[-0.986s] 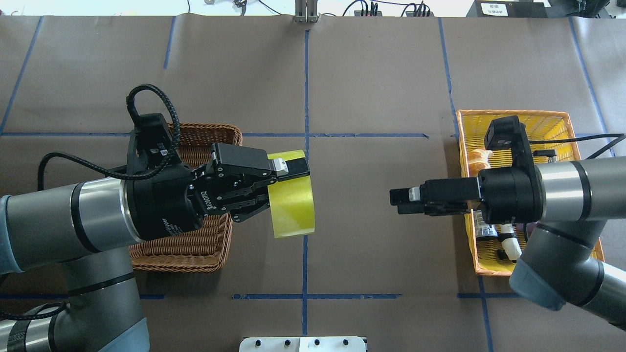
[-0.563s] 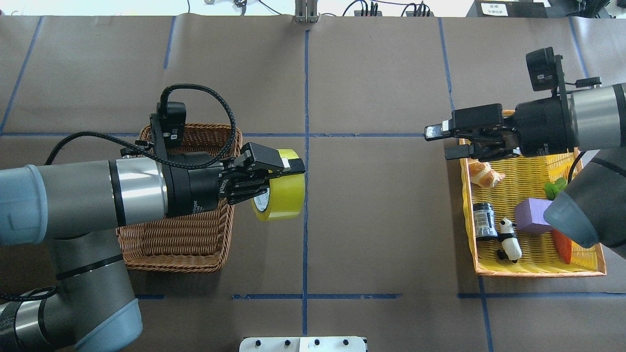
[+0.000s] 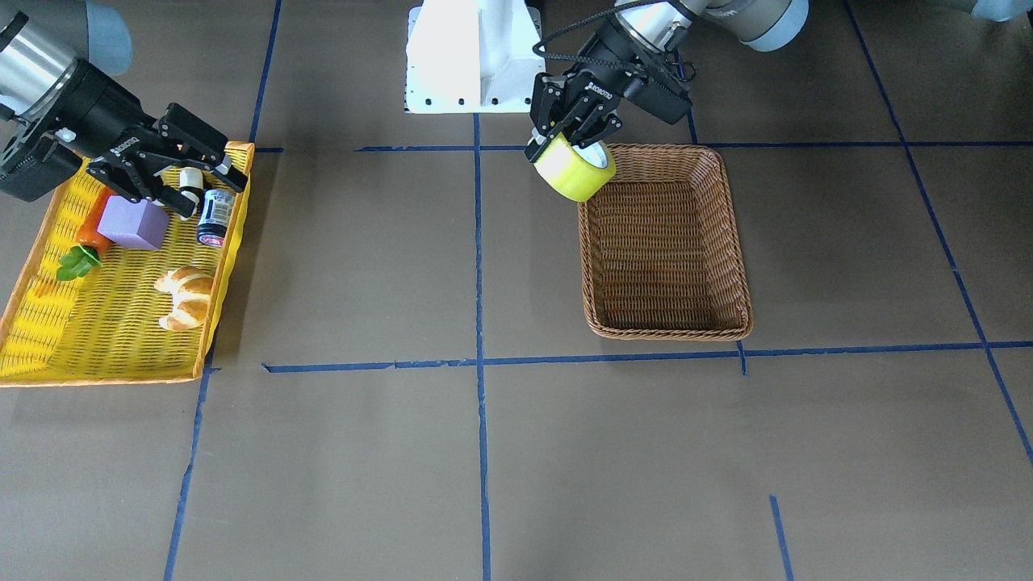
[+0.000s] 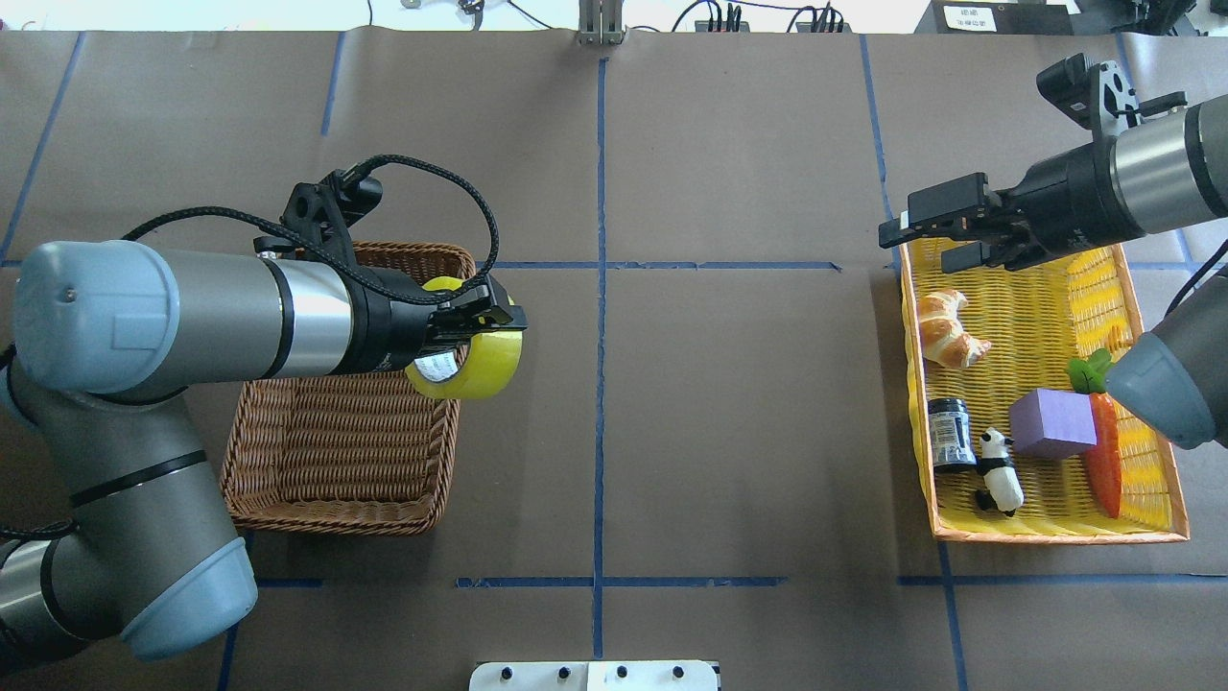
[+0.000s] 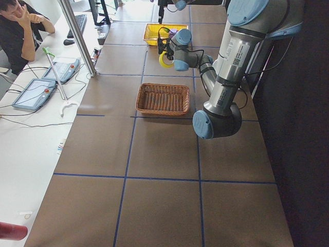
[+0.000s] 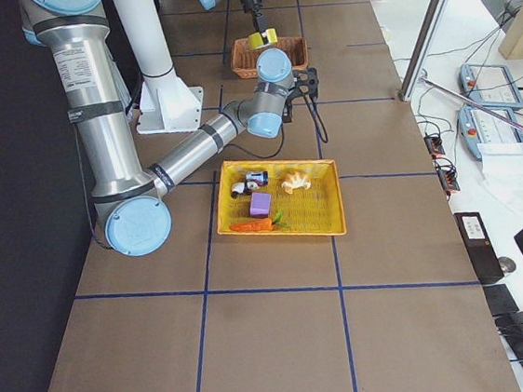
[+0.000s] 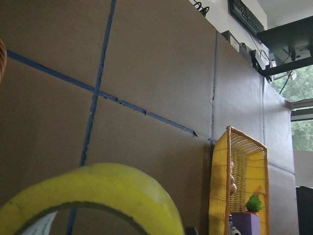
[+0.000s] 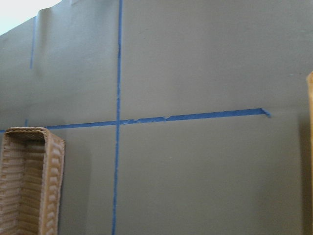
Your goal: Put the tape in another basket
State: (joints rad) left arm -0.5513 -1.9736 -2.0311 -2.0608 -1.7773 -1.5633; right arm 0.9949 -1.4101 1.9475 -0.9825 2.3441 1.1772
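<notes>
The robot's left gripper will release the yellow-green tape roll, now held over the basket's inner edge, on the middle of the brown wicker basket's bottom (image 3: 659,238).
The yellow-green tape roll (image 4: 477,359) hangs in my left gripper (image 4: 491,321), which is shut on its wall. It is held in the air over the inner edge of the brown wicker basket (image 4: 331,523), near the corner closest to the robot base in the front view, where the tape (image 3: 575,173), left gripper (image 3: 565,144) and basket (image 3: 667,331) all show. The basket holds nothing. The left wrist view shows the roll's top (image 7: 98,188). My right gripper (image 4: 916,247) is open and empty, over the far inner corner of the yellow basket (image 4: 1046,293).
The yellow basket holds a croissant (image 4: 945,328), a dark jar (image 4: 950,434), a toy panda (image 4: 999,470), a purple block (image 4: 1051,423) and a carrot (image 4: 1103,453). The white robot base (image 3: 476,56) stands behind. Blue tape lines cross the brown table.
My left arm has drawn the tape back from the table's middle to the wicker basket's edge, turning the wrist. My right arm has pulled back and away to the yellow basket's far corner.
</notes>
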